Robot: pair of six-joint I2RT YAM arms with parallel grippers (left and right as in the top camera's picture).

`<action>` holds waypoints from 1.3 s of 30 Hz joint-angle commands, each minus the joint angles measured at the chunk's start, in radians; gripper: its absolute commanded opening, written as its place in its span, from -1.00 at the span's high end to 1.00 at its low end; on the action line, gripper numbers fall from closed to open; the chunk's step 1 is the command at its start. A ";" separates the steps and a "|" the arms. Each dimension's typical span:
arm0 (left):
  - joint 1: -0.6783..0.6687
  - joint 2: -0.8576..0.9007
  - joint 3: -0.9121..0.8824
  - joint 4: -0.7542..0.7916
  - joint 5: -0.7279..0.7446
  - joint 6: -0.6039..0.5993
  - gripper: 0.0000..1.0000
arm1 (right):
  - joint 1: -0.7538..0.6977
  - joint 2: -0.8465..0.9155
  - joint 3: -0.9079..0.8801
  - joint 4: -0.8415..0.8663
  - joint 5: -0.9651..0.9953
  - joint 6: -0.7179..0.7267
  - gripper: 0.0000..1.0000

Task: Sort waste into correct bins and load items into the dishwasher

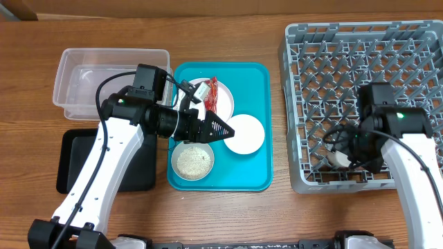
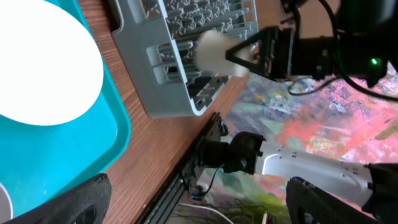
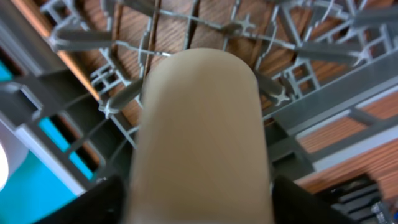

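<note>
I should next move my left gripper to the small bowl of pale grains and close it on the rim (image 1: 212, 162) (image 2: 5, 190) facing the teal tray's middle.
My right gripper (image 1: 346, 153) is shut on a beige cup (image 1: 337, 160) and holds it low inside the front left corner of the grey dish rack (image 1: 360, 55). In the right wrist view the cup (image 3: 199, 118) fills the space between the fingers (image 3: 199, 208), above the rack's grid (image 3: 81, 93). My left gripper (image 1: 216, 128) is open and empty over the teal tray (image 1: 257, 83), beside a white round cup (image 1: 246, 134). The left wrist view shows the open fingers (image 2: 199, 199), the white cup on the tray, the rack (image 2: 174, 37) and the held cup (image 2: 214, 53).
On the tray are a white plate with a red wrapper (image 1: 214, 93) and a small bowl of pale grains (image 1: 192, 161). A clear plastic bin (image 1: 90, 79) stands at the back left, and a black bin (image 1: 73, 162) is in front of it.
</note>
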 commanded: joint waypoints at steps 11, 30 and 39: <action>-0.096 0.005 0.008 -0.110 -0.583 -0.172 -0.66 | 0.021 -0.194 0.180 0.064 -0.311 -0.100 -0.76; -0.376 0.064 -0.297 0.263 -1.087 -0.483 0.07 | 0.050 -0.446 0.180 0.143 -0.484 -0.154 -0.75; -0.376 0.166 -0.306 0.338 -1.086 -0.459 0.73 | 0.050 -0.446 0.180 0.146 -0.484 -0.154 -0.75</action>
